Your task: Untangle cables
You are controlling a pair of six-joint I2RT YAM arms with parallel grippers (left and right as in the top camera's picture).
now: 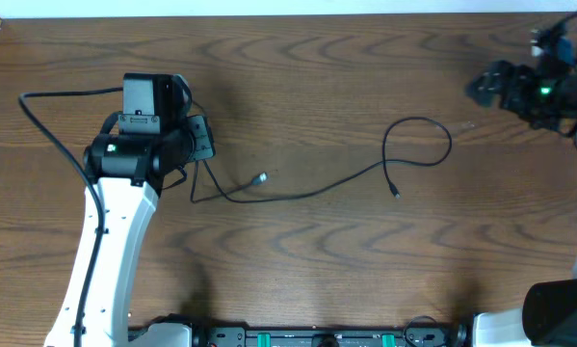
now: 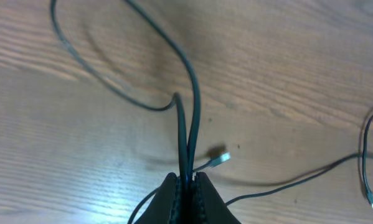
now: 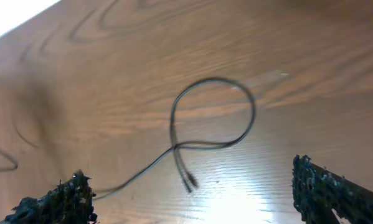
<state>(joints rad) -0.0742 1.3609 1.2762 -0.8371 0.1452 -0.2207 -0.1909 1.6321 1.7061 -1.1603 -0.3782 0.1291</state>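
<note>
My left gripper is going to release the doubled part of the black cable on the bare wood (image 1: 342, 156) (image 2: 314, 139), in the space between the silver plug and the loop.
A thin black cable (image 1: 307, 193) lies across the middle of the table. Its right end curls into one loop (image 1: 418, 143) with a plug end (image 1: 396, 193) below it. A silver plug (image 1: 261, 178) lies near the left. My left gripper (image 1: 199, 140) is shut on a doubled stretch of black cable (image 2: 187, 137), seen in the left wrist view between the fingers (image 2: 188, 180). The silver plug (image 2: 221, 158) lies just beyond. My right gripper (image 1: 490, 85) is open and empty at the far right; its wrist view shows the loop (image 3: 214, 115) ahead of the fingers (image 3: 192, 193).
The wooden table (image 1: 327, 77) fills the view. A thicker black arm cable (image 1: 47, 111) arcs at the left of the left arm. The robot base rail (image 1: 307, 335) runs along the front edge. The table's far edge is at the top.
</note>
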